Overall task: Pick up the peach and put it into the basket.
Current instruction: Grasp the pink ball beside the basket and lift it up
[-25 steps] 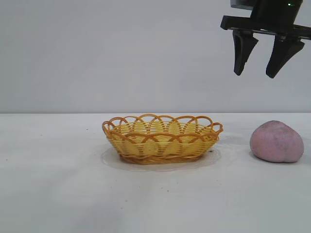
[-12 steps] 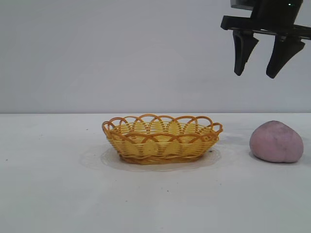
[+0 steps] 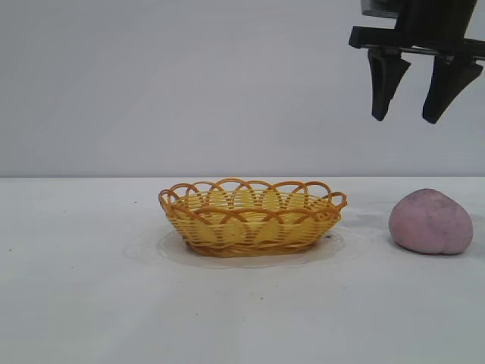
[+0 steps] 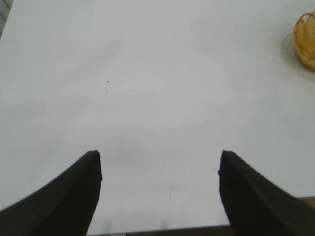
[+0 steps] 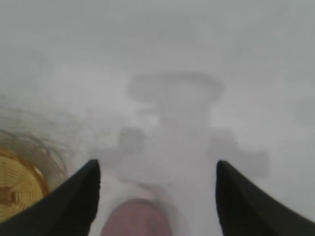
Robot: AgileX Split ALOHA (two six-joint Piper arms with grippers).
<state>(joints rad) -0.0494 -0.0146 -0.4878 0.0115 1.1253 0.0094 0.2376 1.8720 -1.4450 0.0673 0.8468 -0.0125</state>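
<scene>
My right gripper is to move down next to the top of the peach (image 3: 427,196) (image 5: 137,232) beside the basket and close there.
The pinkish-mauve peach (image 3: 431,221) lies on the white table at the right. The yellow wicker basket (image 3: 253,216) with its orange looped rim stands empty at the middle, to the peach's left. My right gripper (image 3: 408,117) hangs open and empty high above the table, a little left of directly over the peach. In the right wrist view the peach (image 5: 137,219) shows between the open fingers, near one of them, with the basket (image 5: 17,189) at the edge. My left gripper (image 4: 160,157) is open over bare table, far from the basket (image 4: 306,39).
The white table (image 3: 91,288) stretches wide around the basket. The table's near edge (image 4: 162,230) shows just below the left gripper's fingers in the left wrist view. A plain grey wall stands behind.
My right gripper has shifted slightly to the right, toward a spot above the peach. The peach and basket have not moved.
</scene>
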